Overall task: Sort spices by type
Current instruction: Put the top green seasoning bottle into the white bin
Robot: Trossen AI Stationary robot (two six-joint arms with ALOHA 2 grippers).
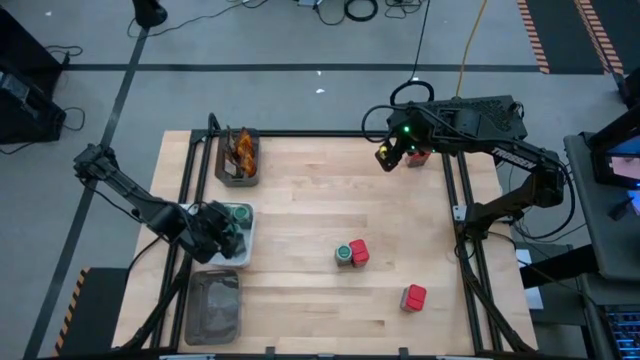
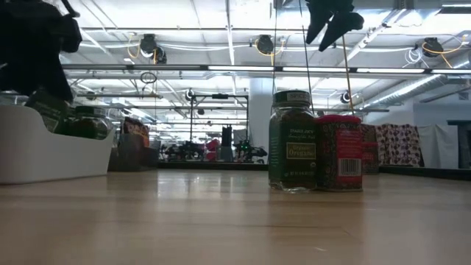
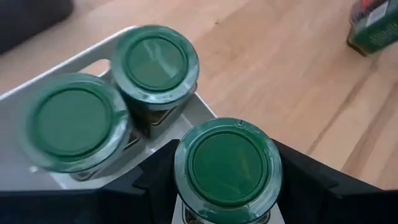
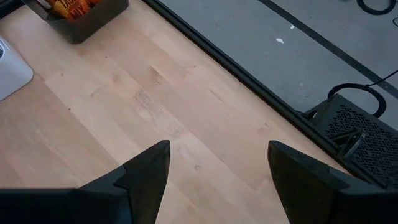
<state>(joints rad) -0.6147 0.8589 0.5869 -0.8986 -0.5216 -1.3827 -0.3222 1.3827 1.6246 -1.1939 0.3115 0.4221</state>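
Next, my left gripper releases the jar in the white tray (image 1: 241, 227) (image 3: 221, 169) next to the two standing jars, along the tray's edge on the table side. The held jar is now over the tray's edge.
Three round jars with green lids show in the left wrist view. Two of them (image 3: 71, 121) (image 3: 155, 59) stand in the white tray (image 1: 243, 215) at the table's left edge. The third jar (image 3: 227, 165) sits between the fingers of my left gripper (image 1: 228, 234), over the tray's edge. Another jar (image 1: 343, 254) stands on the table mid-right, against a red packet (image 1: 359, 251). A second red packet (image 1: 413, 297) lies nearer the front. My right gripper (image 1: 385, 155) hangs open high over the far right corner. My left gripper pinches the jar between its two fingers, one on each side of the body just below the green lid (image 3: 227, 165). The fingers slant down from above. The jar is tilted, its lid leaning to one side.
A dark tray (image 1: 238, 158) with brown-orange sachets stands at the far left. A grey tray (image 1: 213, 305) lies at the near left. Another red packet (image 1: 418, 157) shows under the right arm. Bare wood spreads across the table's middle.
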